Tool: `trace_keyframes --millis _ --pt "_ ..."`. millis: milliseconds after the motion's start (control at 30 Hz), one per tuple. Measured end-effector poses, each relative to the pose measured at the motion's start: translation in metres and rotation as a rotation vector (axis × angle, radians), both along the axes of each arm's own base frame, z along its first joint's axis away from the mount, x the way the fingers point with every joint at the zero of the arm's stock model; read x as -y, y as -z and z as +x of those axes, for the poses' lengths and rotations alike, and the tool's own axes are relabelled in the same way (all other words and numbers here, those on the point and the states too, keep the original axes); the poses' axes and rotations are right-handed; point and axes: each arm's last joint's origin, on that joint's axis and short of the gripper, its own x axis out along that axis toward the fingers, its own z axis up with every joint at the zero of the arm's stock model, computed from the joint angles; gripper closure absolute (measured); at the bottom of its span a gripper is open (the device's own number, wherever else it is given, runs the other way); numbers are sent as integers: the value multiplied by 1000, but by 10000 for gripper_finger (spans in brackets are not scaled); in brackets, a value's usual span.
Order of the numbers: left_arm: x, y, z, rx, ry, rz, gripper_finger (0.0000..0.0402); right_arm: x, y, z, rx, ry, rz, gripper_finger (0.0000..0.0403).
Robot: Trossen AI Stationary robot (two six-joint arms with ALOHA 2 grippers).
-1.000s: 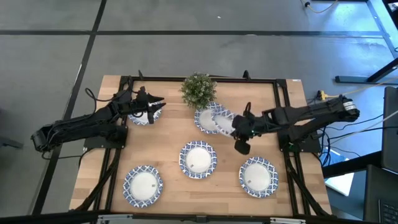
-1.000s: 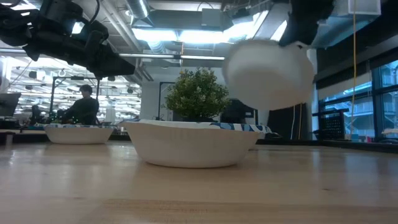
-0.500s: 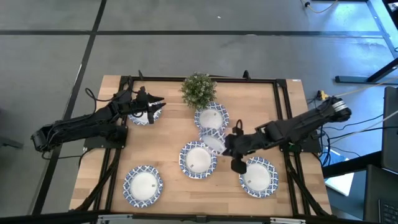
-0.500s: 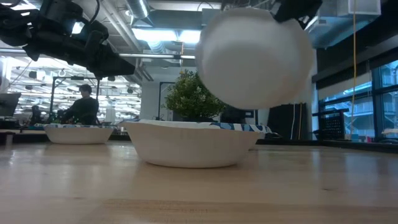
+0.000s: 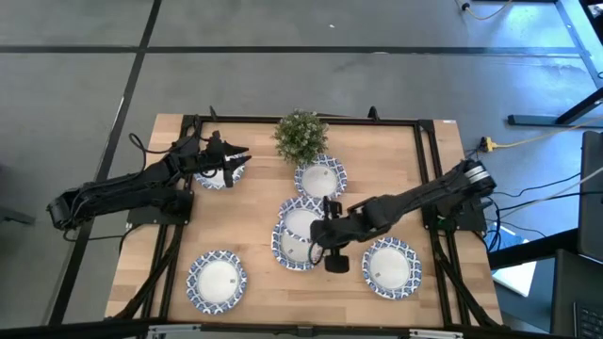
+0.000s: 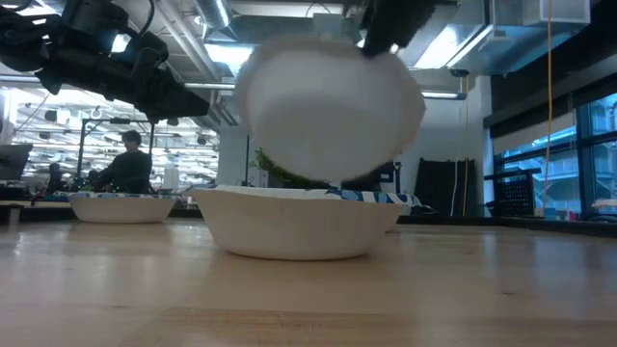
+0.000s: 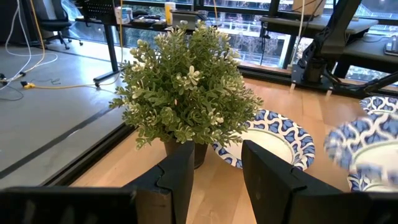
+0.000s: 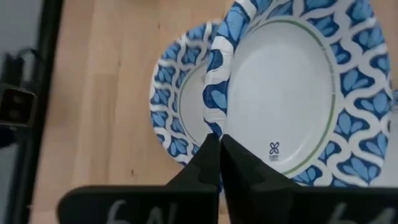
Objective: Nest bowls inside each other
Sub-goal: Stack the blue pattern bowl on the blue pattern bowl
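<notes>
Next, I let go of the bowl I am carrying with my right gripper inside the centre bowl (image 5: 300,242) (image 8: 229,99), so it nests there.
Several alike bowls with blue-patterned rims show. My right gripper (image 5: 323,229) (image 8: 217,138) is shut on one bowl (image 5: 303,217) (image 8: 286,93) (image 6: 328,111) and holds it in the air over the centre bowl (image 5: 298,249) (image 8: 177,106) (image 6: 299,224). Other bowls rest on their bases: one by the plant (image 5: 320,177) (image 7: 268,134), one near right (image 5: 391,266), one near left (image 5: 217,280), one far left (image 5: 217,176) (image 6: 120,204). My left gripper (image 5: 240,155) (image 7: 214,168) is open, hovering over the far-left bowl and facing the plant (image 5: 301,135) (image 7: 186,93). My right gripper pinches the carried bowl's patterned rim (image 8: 213,121) between its two fingers, on the side toward the table's right and near edge. The fingers reach in from the table's right. The bowl is lifted clear, tilted, above the centre bowl.
The green potted plant stands at the far middle, close to the bowl behind the centre one. Black frame rails (image 5: 429,151) run along the table's edges. Bare wood (image 5: 254,202) lies between the left bowls and the centre. A person (image 6: 130,164) sits in the room beyond.
My right gripper has carried its bowl from beside the bowl near the plant toward the table's near and left side, ending over the centre bowl. The bowl has stayed lifted clear throughout.
</notes>
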Motion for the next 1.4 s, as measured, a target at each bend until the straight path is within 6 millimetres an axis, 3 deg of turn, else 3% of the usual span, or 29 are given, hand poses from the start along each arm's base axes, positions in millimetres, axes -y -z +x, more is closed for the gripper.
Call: trace_keyframes --millis 300,800,1167,1400 --pt "0 0 0 0 0 0 273 -12 27 9 -54 -5 -10 398" --pt "-1 0 0 -3 -26 4 273 -30 26 9 -3 -2 55 398" --pt "-1 0 0 -3 -26 4 273 -29 26 11 6 2 59 397" --pt "-1 0 0 -2 -26 3 273 -32 35 17 7 -33 78 367"
